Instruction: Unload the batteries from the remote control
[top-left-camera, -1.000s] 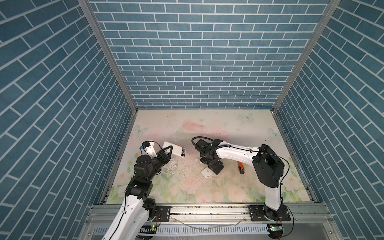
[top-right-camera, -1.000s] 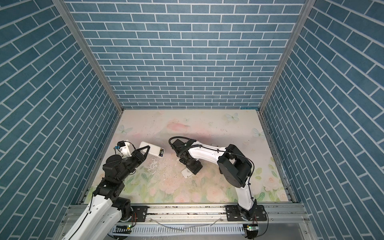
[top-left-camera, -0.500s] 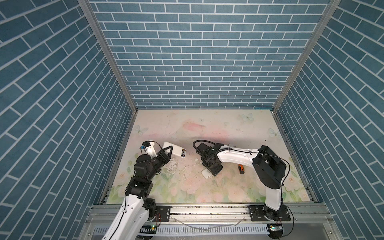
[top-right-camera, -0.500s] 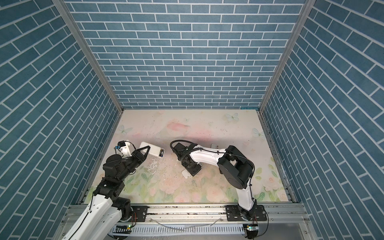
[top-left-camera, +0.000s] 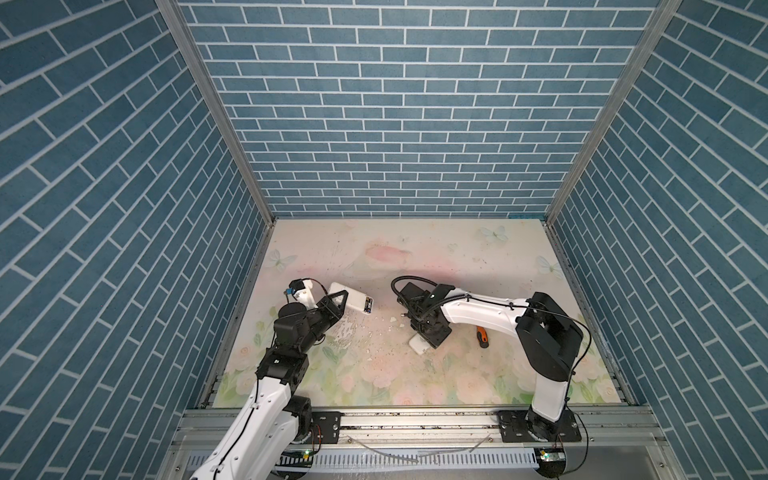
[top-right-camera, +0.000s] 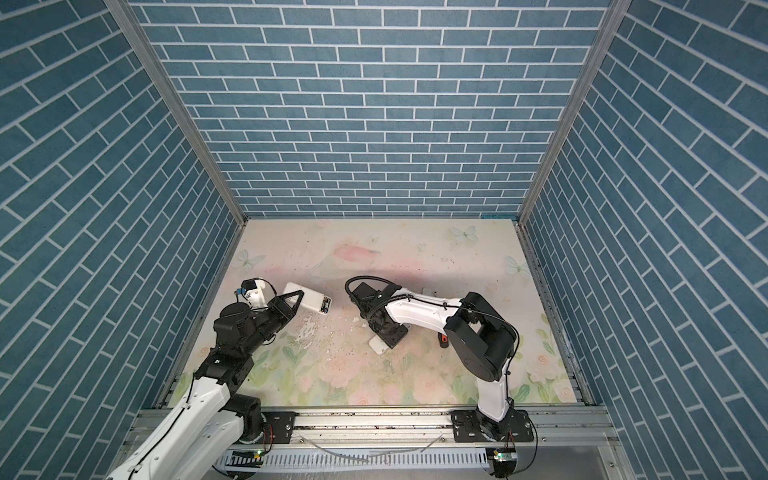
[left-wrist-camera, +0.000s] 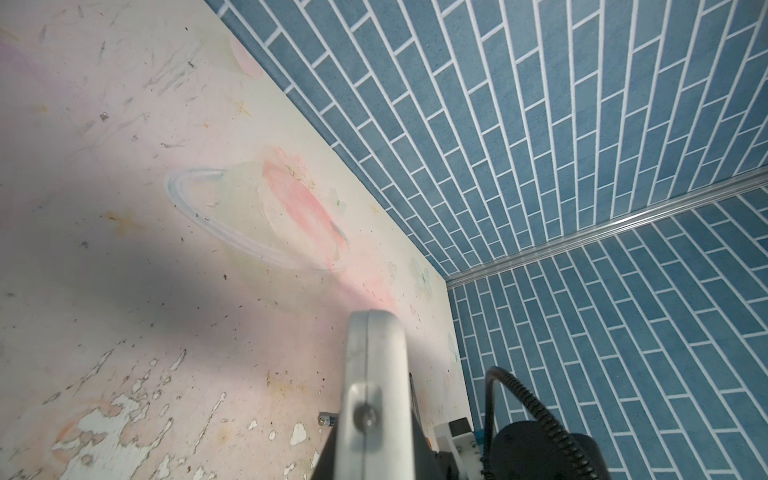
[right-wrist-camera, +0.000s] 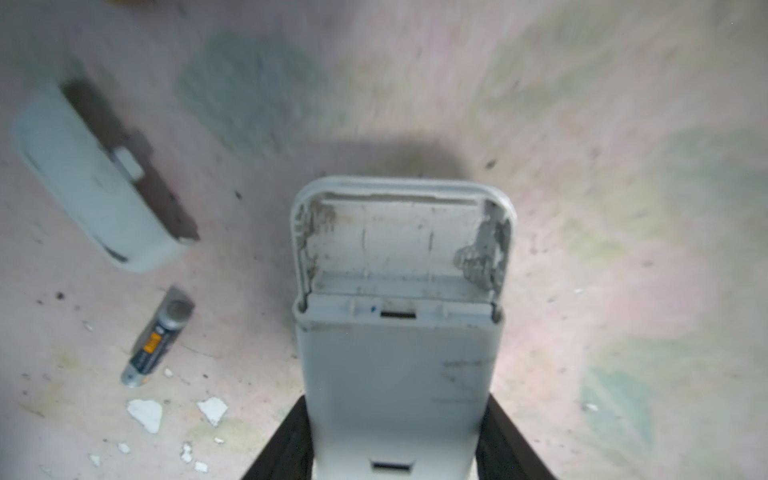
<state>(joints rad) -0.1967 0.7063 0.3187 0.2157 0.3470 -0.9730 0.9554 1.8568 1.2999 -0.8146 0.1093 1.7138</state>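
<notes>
My right gripper needs to let go of the white remote control on the open table (top-left-camera: 464, 264) between the screwdriver and the back wall.
My right gripper (right-wrist-camera: 399, 440) is shut on a white remote control (right-wrist-camera: 399, 353), one black finger on each side. Its open battery bay (right-wrist-camera: 399, 245) is empty. One dark battery with an orange label (right-wrist-camera: 156, 340) lies loose on the table beside it. In both top views my left gripper (top-left-camera: 341, 297) (top-right-camera: 296, 298) is shut on a second white remote control (top-left-camera: 353, 300) (top-right-camera: 309, 300), held off the table at the left. Batteries (top-left-camera: 366, 306) (top-right-camera: 327, 305) show in its open end. The left wrist view shows that remote edge-on (left-wrist-camera: 374, 365), with a loose battery (left-wrist-camera: 326, 419) on the table behind it.
A white battery cover (right-wrist-camera: 91, 178) lies on the table near the right-hand remote. An orange-and-black screwdriver (top-left-camera: 481, 335) (top-right-camera: 443, 340) lies under the right arm. White paint chips (right-wrist-camera: 145, 413) are scattered mid-table. Blue brick walls (top-left-camera: 395, 124) close in three sides.
The right gripper's jaws have closed in on the remote and its wrist has shifted slightly. The left arm and its remote have shifted slightly to the right.
</notes>
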